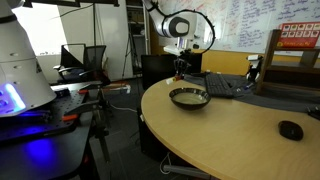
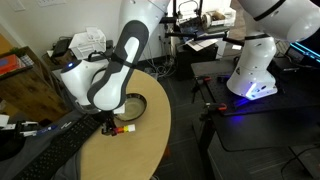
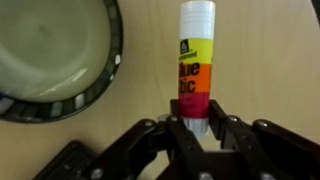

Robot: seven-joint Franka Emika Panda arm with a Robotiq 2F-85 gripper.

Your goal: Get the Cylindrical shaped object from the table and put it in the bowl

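Next, I set the glue stick down with my gripper on the pale bottom of the shallow bowl (image 1: 192,98) (image 3: 38,38), close to its middle. The glue stick is now held in my gripper above the table, beside the bowl.
The cylindrical object is a glue stick (image 3: 196,65) with a white cap and a yellow, orange and pink label. It is held above the light wood table (image 3: 270,70). My gripper (image 3: 196,128) has its fingers shut on the stick's pink lower end. The shallow bowl (image 3: 50,55), dark outside and pale inside, sits just left of the stick and apart from it. In both exterior views the gripper (image 1: 178,70) (image 2: 110,124) is low at the table's far edge beside the bowl (image 1: 189,97) (image 2: 141,104). The glue stick (image 2: 125,128) shows by the fingers.
A black keyboard (image 1: 226,85) (image 2: 50,150) lies near the bowl, and its corner shows in the wrist view (image 3: 60,162). A black mouse (image 1: 290,129) sits further along the table (image 1: 230,135). A dark desk with blue-lit equipment (image 1: 30,125) stands beside the table.
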